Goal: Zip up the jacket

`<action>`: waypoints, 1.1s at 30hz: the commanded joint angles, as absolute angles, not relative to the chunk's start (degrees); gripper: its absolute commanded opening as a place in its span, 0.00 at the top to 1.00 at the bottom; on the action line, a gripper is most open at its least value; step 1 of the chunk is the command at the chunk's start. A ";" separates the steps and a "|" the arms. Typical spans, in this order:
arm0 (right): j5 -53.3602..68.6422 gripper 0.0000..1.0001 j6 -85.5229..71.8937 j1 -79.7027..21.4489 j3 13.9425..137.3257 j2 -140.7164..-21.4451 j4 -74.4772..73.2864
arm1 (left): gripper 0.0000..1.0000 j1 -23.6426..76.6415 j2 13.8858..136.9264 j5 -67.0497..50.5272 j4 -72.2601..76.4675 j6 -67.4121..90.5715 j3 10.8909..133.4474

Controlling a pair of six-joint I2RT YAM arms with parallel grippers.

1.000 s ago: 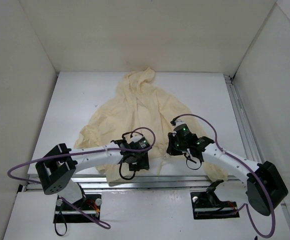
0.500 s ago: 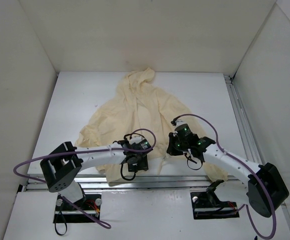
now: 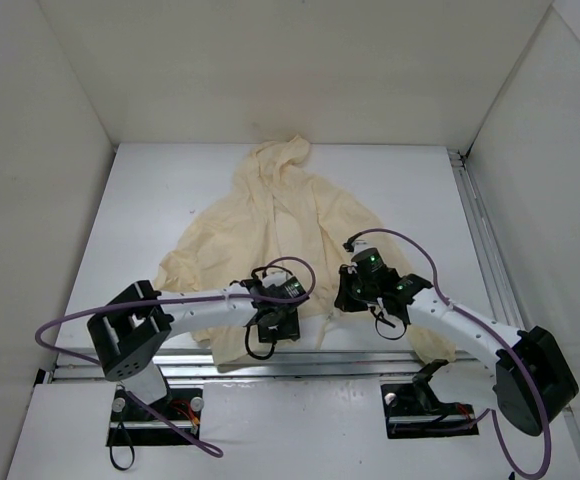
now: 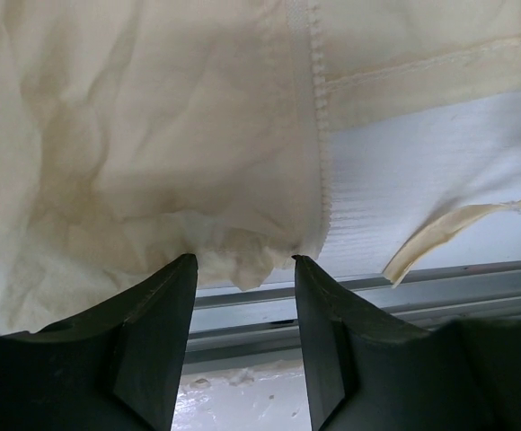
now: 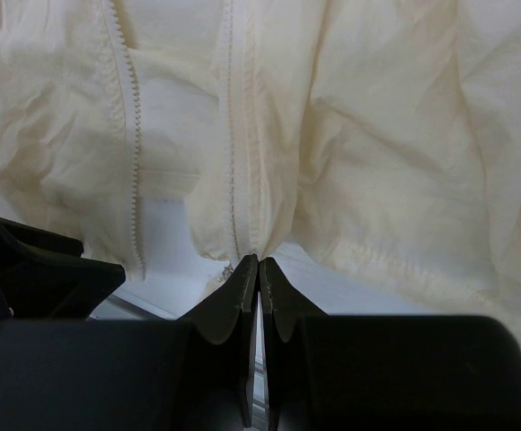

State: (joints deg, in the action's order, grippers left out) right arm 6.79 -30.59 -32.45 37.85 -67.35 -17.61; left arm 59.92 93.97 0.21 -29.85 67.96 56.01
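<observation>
The left gripper's fingers straddle the bunched hem corner beside the zipper edge, so it should shift over and take the zipper edge's lower end [image 4: 316, 237].
The pale yellow-cream jacket [image 3: 280, 215] lies flat on the white table, hood at the back and front open. My left gripper [image 3: 275, 326] is at the bottom hem of the left front panel. In the left wrist view the jaws [image 4: 239, 262] stand open, with a bunched corner of the hem [image 4: 242, 256] at the fingertips beside the zipper edge [image 4: 319, 135]. My right gripper [image 3: 344, 292] is shut [image 5: 259, 260] on the lower end of the right zipper edge [image 5: 234, 135]. The other row of teeth [image 5: 135, 180] lies apart to its left. I see no pull.
The table's metal front rail [image 3: 320, 368] runs just below the hem and shows in the left wrist view [image 4: 377, 287]. A loose cream strip [image 4: 440, 233] lies on the table by the hem. White walls enclose the table [image 3: 140, 210].
The left arm has shifted a little, bringing its gripper slightly lower at the hem. The right gripper has barely moved.
</observation>
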 commanded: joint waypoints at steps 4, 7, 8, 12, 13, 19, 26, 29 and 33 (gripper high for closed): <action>7.73 1.00 -29.62 -31.90 37.79 -65.65 -16.08 | 0.57 60.29 95.36 0.79 -28.83 68.55 58.54; 7.73 1.00 -29.62 -31.64 37.62 -65.57 -16.08 | 0.57 60.29 96.76 0.70 -28.57 68.55 58.36; 7.73 1.00 -29.62 -31.55 37.53 -65.31 -16.17 | 0.58 60.29 97.20 -1.12 -28.56 68.73 58.19; 7.73 1.00 -29.62 -31.20 37.00 -64.78 -16.17 | 0.64 59.77 99.40 -2.63 -28.39 69.52 57.39; 7.91 1.00 -29.71 -31.03 36.91 -64.78 -16.17 | 0.67 59.77 100.36 -2.81 -28.30 69.52 57.39; 8.52 1.00 -30.06 -30.58 35.95 -63.72 -16.17 | 0.84 59.24 105.64 -4.39 -30.32 69.61 59.76; 8.52 1.00 -29.97 -29.80 34.98 -61.88 -16.26 | 0.73 58.71 105.47 -3.69 -34.10 68.91 60.47; 8.70 1.00 -29.36 -29.27 35.07 -61.09 -16.26 | 0.69 58.71 102.84 -2.11 -36.38 68.99 59.77; 8.79 1.00 -28.74 -28.83 35.42 -61.17 -16.26 | 0.66 58.71 100.99 -0.26 -39.72 68.73 60.38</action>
State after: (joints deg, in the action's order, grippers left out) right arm 8.27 -29.80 -29.23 34.65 -62.15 -17.74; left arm 59.13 100.71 -6.63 -30.33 69.45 62.52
